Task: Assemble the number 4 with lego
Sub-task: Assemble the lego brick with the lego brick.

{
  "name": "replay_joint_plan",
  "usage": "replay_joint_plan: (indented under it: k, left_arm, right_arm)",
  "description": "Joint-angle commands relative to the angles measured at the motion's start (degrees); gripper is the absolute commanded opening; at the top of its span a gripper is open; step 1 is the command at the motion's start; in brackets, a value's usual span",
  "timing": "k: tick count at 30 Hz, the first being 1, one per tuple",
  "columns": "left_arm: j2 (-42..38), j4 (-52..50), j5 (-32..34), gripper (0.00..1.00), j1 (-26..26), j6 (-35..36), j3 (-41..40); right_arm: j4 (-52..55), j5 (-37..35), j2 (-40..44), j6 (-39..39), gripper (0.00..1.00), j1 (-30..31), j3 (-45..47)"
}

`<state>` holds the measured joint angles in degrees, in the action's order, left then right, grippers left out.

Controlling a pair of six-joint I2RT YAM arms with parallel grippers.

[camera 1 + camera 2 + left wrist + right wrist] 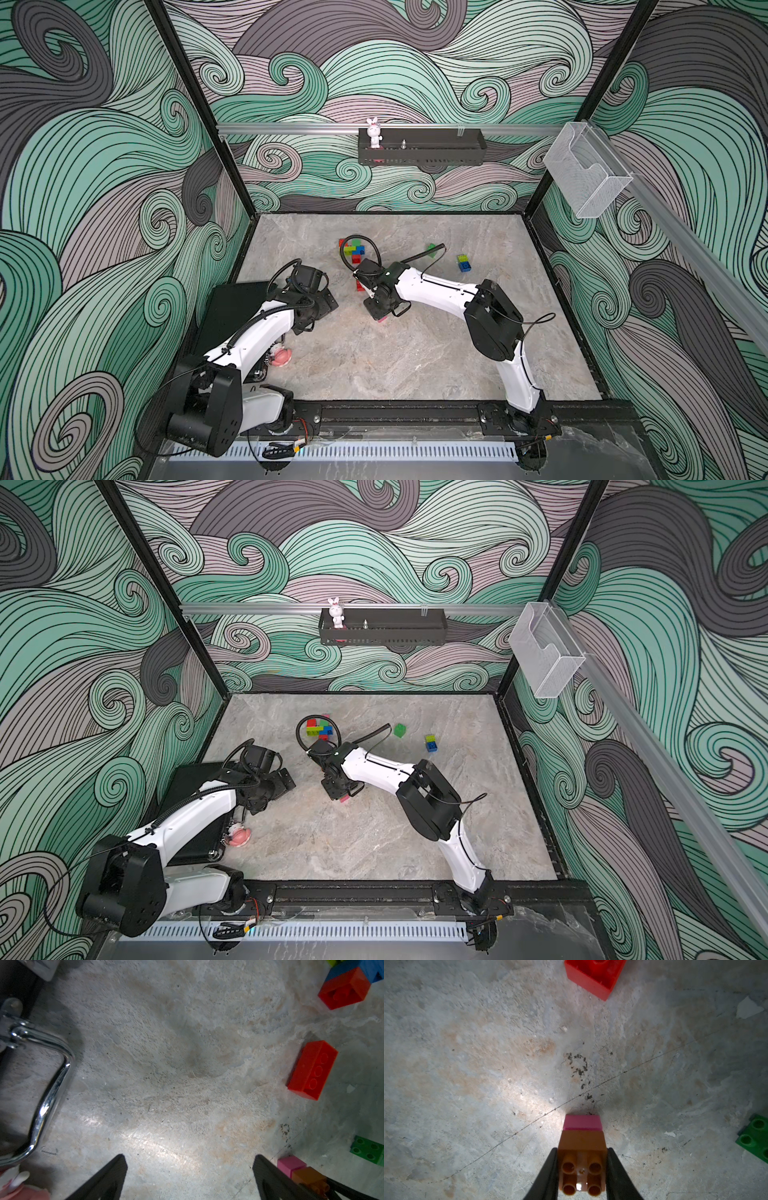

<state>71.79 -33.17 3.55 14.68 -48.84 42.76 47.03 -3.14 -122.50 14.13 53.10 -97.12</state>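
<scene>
The robot's right gripper needs to set the orange lego brick, now held just above the table, down on bare table [406,316] [640,1164] between the crack and the green brick.
My right gripper [581,1153] is shut on an orange lego brick [581,1159] with a pink brick [582,1123] joined to its far end, held just above the table. In a top view the pink brick [382,319] peeks out under that gripper [376,311]. My left gripper [189,1159] is open and empty over bare table [166,1064], to the left of it [322,297]. A lone red brick [359,285] lies between them. Behind it sits a cluster of red, green, lime and blue bricks [353,247]. A green brick [432,248] and a lime-on-blue stack [464,262] lie further right.
A black case [232,307] with a chrome handle [52,1088] lies at the table's left edge, a pink and white toy [282,356] beside it. On the back wall hangs a black shelf [436,153] holding a white rabbit figurine [374,132], and on the right wall a clear bin [586,174].
</scene>
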Motion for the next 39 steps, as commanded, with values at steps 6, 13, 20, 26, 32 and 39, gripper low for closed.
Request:
replay_joint_plan:
  k: [6,13,20,26,32,39]
  left_arm:
    - [0.7,-0.5,-1.0,0.99,-0.5,0.7,0.7]
    - [1.0,-0.2,-1.4,0.99,-0.7,1.1,0.6]
    - [1.0,-0.1,-2.9,0.99,-0.6,3.7,1.0]
    - [0.1,1.5,-5.0,0.99,1.2,9.8,1.8]
    - [2.5,2.5,-5.5,0.99,5.6,10.6,3.9]
    - [6.5,1.9,-5.5,0.99,9.1,12.0,7.2]
  right_arm:
    - [3.2,-1.7,-3.0,2.0,0.0,0.2,-0.1]
    - [7.0,-1.0,-6.5,2.4,0.0,0.2,0.4]
    - [7.0,-0.7,-9.5,3.2,0.0,-0.5,4.0]
    - [5.3,-0.8,-7.6,4.9,0.0,-2.2,8.5]
    - [2.3,-0.6,4.7,13.3,0.0,-4.3,12.6]
    - [0.9,-2.3,11.0,23.7,0.04,-5.9,16.1]
